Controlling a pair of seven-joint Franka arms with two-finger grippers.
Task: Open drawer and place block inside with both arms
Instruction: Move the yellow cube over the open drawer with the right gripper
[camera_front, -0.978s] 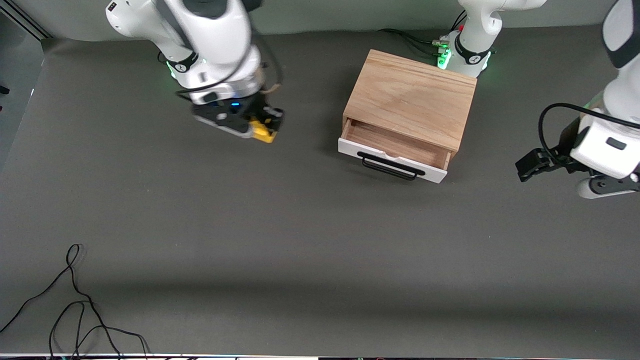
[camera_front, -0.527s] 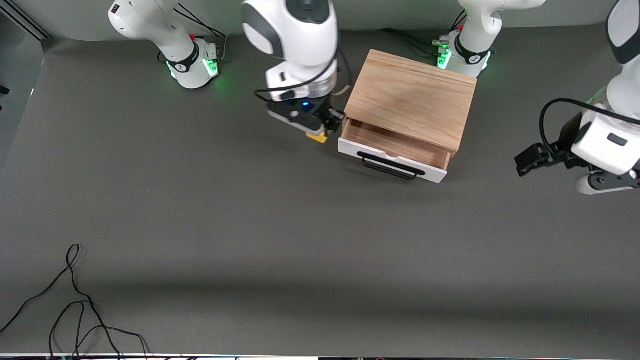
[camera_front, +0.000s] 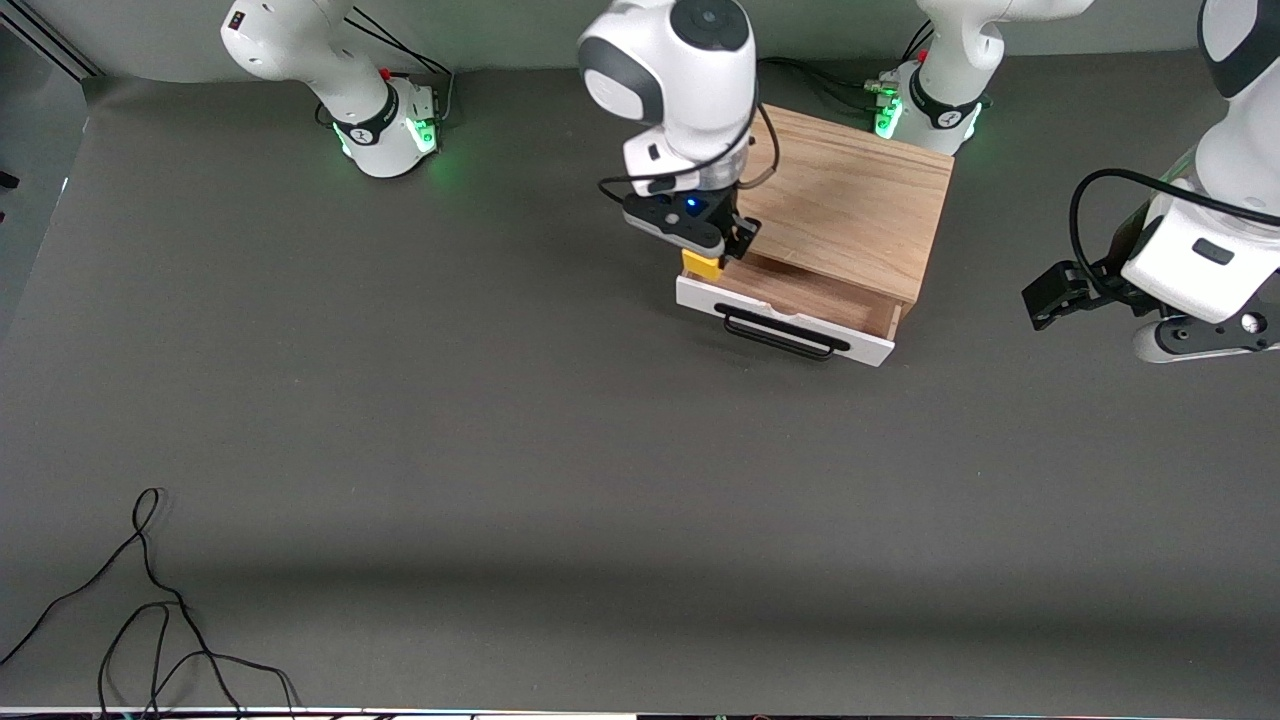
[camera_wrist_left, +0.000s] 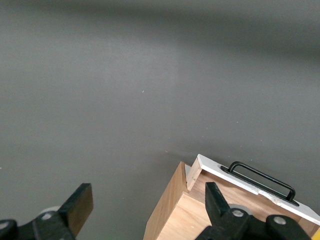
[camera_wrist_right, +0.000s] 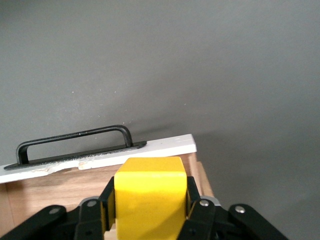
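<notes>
Next, I release the yellow block from my right gripper inside the drawer's near corner (camera_front: 731, 272), behind the drawer's white front panel.
The wooden box (camera_front: 840, 195) stands near the arms' bases. Its drawer (camera_front: 790, 300) is pulled out, showing the white front panel (camera_wrist_right: 150, 147), the black bar handle (camera_front: 780, 335) and the light wood interior. My right gripper (camera_front: 705, 262) is shut on the yellow block (camera_front: 701, 265) and hangs over the drawer's corner toward the right arm's end. In the right wrist view the block (camera_wrist_right: 149, 197) sits between the fingers above the drawer's interior. My left gripper (camera_front: 1050, 300) is open and waits in the air off the box toward the left arm's end.
A loose black cable (camera_front: 150, 610) lies on the grey table (camera_front: 500, 420) near the front camera, toward the right arm's end. The left wrist view shows the box corner (camera_wrist_left: 172, 210) and the drawer handle (camera_wrist_left: 262, 177).
My right arm has swung from the right arm's end of the table over to the drawer, carrying the block. The left gripper has barely shifted.
</notes>
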